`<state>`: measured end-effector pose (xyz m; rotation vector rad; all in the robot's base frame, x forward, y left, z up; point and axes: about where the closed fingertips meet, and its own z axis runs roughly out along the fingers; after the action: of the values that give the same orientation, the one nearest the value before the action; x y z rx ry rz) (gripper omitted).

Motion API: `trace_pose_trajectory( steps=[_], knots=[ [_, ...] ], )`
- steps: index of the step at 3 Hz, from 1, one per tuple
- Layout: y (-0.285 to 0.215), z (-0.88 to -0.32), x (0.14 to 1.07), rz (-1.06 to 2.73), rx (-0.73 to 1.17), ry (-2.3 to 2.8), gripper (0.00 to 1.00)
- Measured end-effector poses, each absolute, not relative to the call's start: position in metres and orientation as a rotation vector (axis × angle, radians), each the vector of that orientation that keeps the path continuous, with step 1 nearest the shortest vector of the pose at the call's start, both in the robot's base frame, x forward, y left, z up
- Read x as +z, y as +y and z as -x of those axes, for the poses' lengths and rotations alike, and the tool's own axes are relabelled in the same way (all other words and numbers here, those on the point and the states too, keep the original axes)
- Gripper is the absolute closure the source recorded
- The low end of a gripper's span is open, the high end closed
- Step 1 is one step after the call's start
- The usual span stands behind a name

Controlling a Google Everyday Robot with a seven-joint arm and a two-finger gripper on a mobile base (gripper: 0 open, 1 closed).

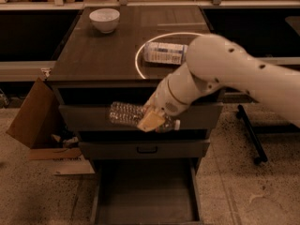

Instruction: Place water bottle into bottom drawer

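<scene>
My gripper should set the water bottle free on the middle of the open bottom drawer's inside (142, 198), a little toward its front.
My gripper (152, 120) is shut on the water bottle (125, 114), a clear crinkled plastic bottle held lying sideways in the air in front of the cabinet's upper drawer fronts. Its base points left; its cap end shows right of the fingers. The bottom drawer (146, 214) is pulled open below, a wide plain dark box seen from above. The bottle hangs above the drawer's back part, well clear of it. My white arm reaches in from the right.
On the cabinet top (93, 55) lie a smoother bottle with a white-blue label (164, 53) and a white bowl (104, 19). An open cardboard box (33, 114) stands left of the cabinet. A black stand leg (251, 135) is on the right.
</scene>
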<state>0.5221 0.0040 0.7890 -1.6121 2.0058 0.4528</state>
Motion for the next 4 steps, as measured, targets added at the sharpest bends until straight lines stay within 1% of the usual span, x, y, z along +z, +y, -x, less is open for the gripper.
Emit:
trace_pose_trajectory(
  steps=[1, 2, 3, 4],
  knots=[
    [-0.001, -0.478, 0.723, 1.527, 0.551, 2.106, 1.00],
    [0.011, -0.427, 0.626, 1.414, 0.713, 2.198, 1.00],
    [0.012, -0.427, 0.627, 1.415, 0.713, 2.198, 1.00],
    [0.012, -0.431, 0.599, 1.401, 0.739, 2.203, 1.00]
  ],
)
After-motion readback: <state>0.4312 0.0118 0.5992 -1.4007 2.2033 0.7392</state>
